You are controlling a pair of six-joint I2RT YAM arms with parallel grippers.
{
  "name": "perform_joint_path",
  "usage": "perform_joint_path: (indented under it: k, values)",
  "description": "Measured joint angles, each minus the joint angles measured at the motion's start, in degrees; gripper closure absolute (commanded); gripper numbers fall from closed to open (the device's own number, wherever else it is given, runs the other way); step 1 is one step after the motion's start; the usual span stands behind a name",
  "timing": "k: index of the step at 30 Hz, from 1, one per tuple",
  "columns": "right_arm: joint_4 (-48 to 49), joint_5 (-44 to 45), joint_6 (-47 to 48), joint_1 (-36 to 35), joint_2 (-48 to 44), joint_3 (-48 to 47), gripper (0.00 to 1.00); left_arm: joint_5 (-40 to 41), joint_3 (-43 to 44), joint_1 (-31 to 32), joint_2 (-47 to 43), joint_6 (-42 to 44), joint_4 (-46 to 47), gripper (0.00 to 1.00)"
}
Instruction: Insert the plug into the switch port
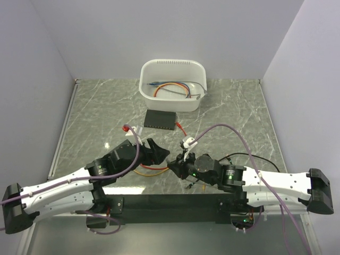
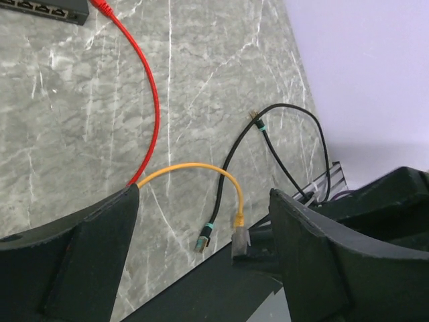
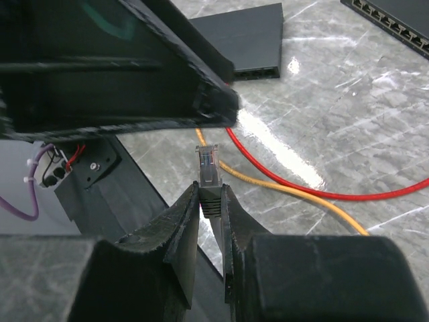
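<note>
I need to hold the plug's tip with my left gripper while my right gripper lets go of the boot [image 3: 211,209], because the tip sticks out past my right gripper's fingers, where my left gripper can take it.
My right gripper [image 3: 210,191] is shut on the plug [image 3: 208,164], which has a clear tip and a ribbed dark grey boot and points up out of the fingers. The plug [image 2: 240,243] also shows in the left wrist view, between the wide-apart jaws of my open left gripper [image 2: 204,201], touching neither finger. Both grippers, left [image 1: 161,154] and right [image 1: 174,163], meet near the table's front middle. The black switch [image 1: 159,120] lies further back, its row of ports [image 3: 395,27] facing the arms. It is also seen at the top left of the left wrist view [image 2: 43,10].
A yellow cable [image 2: 194,166] ends on the table below, apart from the held plug. A red cable [image 2: 151,100] runs from the switch. A black cable [image 2: 228,161] with teal bands lies beside them. A white bin [image 1: 172,85] holds cables. A black flat box [image 3: 244,37] lies near the switch.
</note>
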State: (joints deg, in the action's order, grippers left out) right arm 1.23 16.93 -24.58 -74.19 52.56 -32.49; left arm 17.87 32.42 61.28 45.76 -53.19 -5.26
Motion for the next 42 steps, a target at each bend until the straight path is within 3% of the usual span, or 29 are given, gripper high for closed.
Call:
perform_joint_path:
  k: [7,18,21,25,27,30,31,34,42]
  values:
    - [0.2,0.2,0.0,0.0,-1.3,0.0,0.92,-0.9,-0.1,0.3,2.1,-1.1,3.8,0.29]
    - [1.2,2.3,-1.1,0.2,-1.0,-0.1,0.91,-0.9,-0.1,3.1,3.7,-1.9,5.9,0.39]
    - [1.5,2.7,-1.3,0.2,-1.2,-0.1,0.91,-0.5,-0.2,3.9,4.0,-2.3,6.1,0.53]
    - [1.7,2.9,-1.6,0.3,-1.5,-0.1,0.91,-0.1,-0.3,4.5,4.1,-3.0,7.3,0.94]
    - [1.6,3.0,-1.6,0.3,-1.7,-0.1,0.9,0.1,-0.3,4.9,4.3,-3.4,8.1,0.99]
    - [1.6,2.9,-1.6,0.4,-2.1,-0.1,0.77,0.3,-0.3,4.9,4.4,-3.7,8.8,1.0]
    - [1.6,2.9,-1.7,0.4,-2.3,-0.1,0.66,0.3,-0.3,5.0,4.4,-3.7,8.9,0.99]
    - [2.0,3.0,-2.4,0.4,-3.0,-0.1,0.55,1.5,-0.3,5.0,4.4,-3.7,8.1,1.0]
    - [2.4,3.6,-2.6,0.4,-8.2,0.7,0.51,4.0,-0.3,4.9,3.9,-4.6,5.4,1.0]
